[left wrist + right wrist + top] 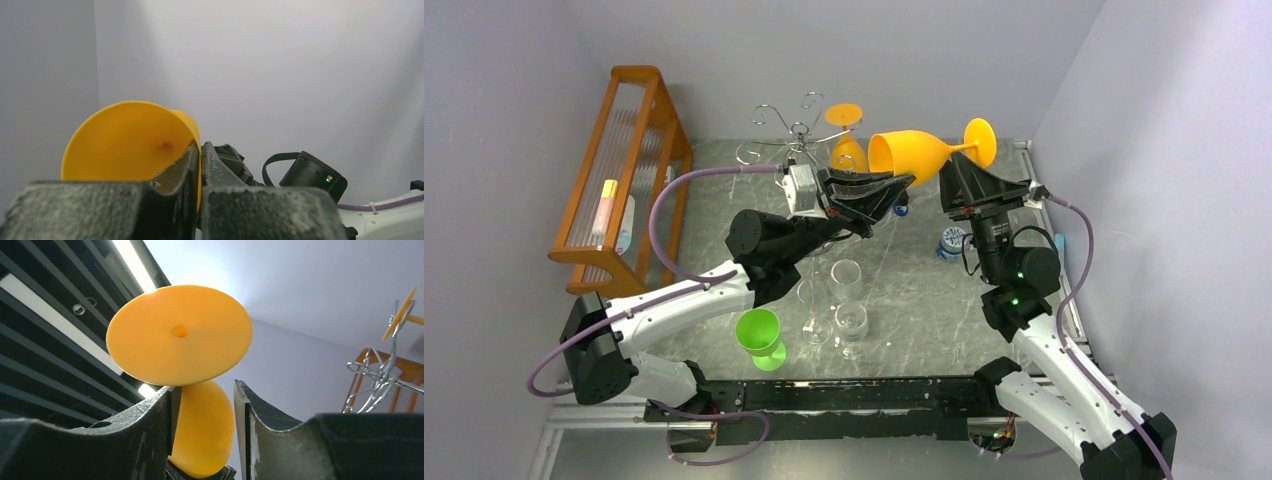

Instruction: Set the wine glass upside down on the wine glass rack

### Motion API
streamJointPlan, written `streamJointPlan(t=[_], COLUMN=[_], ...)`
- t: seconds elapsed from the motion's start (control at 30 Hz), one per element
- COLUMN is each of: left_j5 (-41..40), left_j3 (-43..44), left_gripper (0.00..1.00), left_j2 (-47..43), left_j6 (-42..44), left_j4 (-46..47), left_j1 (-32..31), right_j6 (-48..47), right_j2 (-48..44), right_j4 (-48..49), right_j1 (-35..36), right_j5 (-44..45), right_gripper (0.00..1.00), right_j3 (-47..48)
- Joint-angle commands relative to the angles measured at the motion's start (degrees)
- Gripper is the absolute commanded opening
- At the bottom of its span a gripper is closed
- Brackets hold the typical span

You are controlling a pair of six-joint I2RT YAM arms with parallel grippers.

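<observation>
The robot's left gripper holds the orange wine glass at the wrong end, its rim, so next the right gripper takes its stem before the left gripper takes its foot (981, 142).
An orange wine glass (924, 150) lies on its side in the air, bowl mouth to the left, foot (980, 140) to the right. My left gripper (900, 184) is shut on the bowl's rim; in the left wrist view (201, 148) one finger is inside the bowl (130, 142) and one outside. My right gripper (954, 170) is open just below the stem; its wrist view (202, 390) shows the jaws apart under the foot (180, 335), touching nothing. The chrome wine glass rack (796, 135) stands behind, also in the right wrist view (382, 372), with a second orange glass (849, 145) hanging on it upside down.
An orange wooden shelf (624, 170) stands at the left. Three clear glasses (844, 280) and a green cup (759, 335) stand on the table in front of the arms. A small blue-and-white bottle (951, 243) stands near the right arm.
</observation>
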Motion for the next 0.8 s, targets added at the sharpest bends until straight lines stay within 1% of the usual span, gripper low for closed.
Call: streamJointPlan(t=[0.0,0.1,0.3,0.4,0.5,0.53,0.57,0.6,0.67,0.77], left_j5=[-0.1,-0.5,0.3,0.3,0.1,0.0,-0.4,-0.7,-1.7,-4.1], left_j3=[-1.0,-1.5,-2.4,-3.3,-4.0,-4.3,-4.6,-4.9,-5.8,-7.3], left_gripper=[0.05,0.05,0.05,0.05,0.05,0.08,0.14,0.24,0.4,0.56], left_j2=[0.4,0.4,0.3,-0.2,-0.8,-1.0,-1.2,-1.4,-1.9,-3.4], left_j6=[2.8,3.3,3.8,4.2,3.9,3.7,3.3,3.0,2.6,1.4], left_j4=[4.0,4.1,4.2,4.6,4.3,4.1,4.0,4.0,3.3,2.3], left_j1=[-0.7,-0.8,-0.9,-0.9,-0.9,-0.9,-0.9,-0.9,-0.9,-0.9], right_j6=[3.3,4.0,4.2,3.4,2.4,2.2,1.9,1.4,-0.5,-5.1], right_j2=[1.7,2.7,3.4,3.3,3.1,3.0,3.0,2.9,2.5,1.3], right_j4=[5.4,9.2,10.1,9.6,9.0,8.7,8.0,7.3,5.3,3.0], right_j1=[-0.2,-0.2,-0.2,-0.2,-0.1,-0.2,-0.2,-0.2,-0.2,-0.2], right_j5=[1.3,1.3,1.6,1.5,1.3,1.3,1.2,1.2,1.1,1.6], right_gripper=[0.45,0.45,0.45,0.39,0.23,0.17,0.09,0.0,0.0,0.0], right_j3=[1.4,0.9,1.5,2.0,2.1,2.1,2.2,2.3,2.9,3.6])
